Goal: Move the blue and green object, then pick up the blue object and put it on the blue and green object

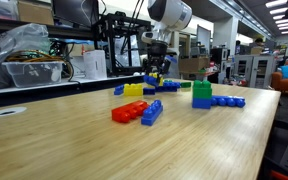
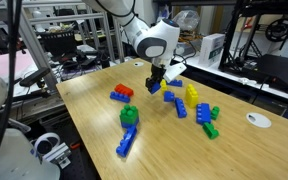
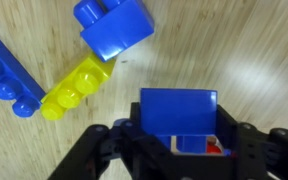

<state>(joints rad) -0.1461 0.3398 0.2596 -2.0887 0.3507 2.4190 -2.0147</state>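
My gripper needs to let go of the blue object on the table (image 1: 160, 95), in the spot between the yellow brick and the blue and green object.
My gripper (image 3: 181, 138) is shut on the blue object (image 3: 179, 108), a small squarish blue brick, held between the two black fingers just above the table. In both exterior views the gripper (image 1: 156, 72) (image 2: 157, 82) hangs over the far cluster of bricks. The blue and green object (image 1: 201, 93) (image 2: 129, 117), a green brick on a blue base, stands apart from the gripper beside a long flat blue strip (image 1: 229, 101) (image 2: 127, 145).
A red-and-blue brick pair (image 1: 136, 112) (image 2: 122, 93) lies on the wooden table. Below the gripper lie a loose blue brick (image 3: 114, 25), a yellow brick (image 3: 76, 85) and a blue studded strip (image 3: 4, 70). More yellow (image 2: 192, 92) and green-blue bricks (image 2: 209, 120) lie nearby.
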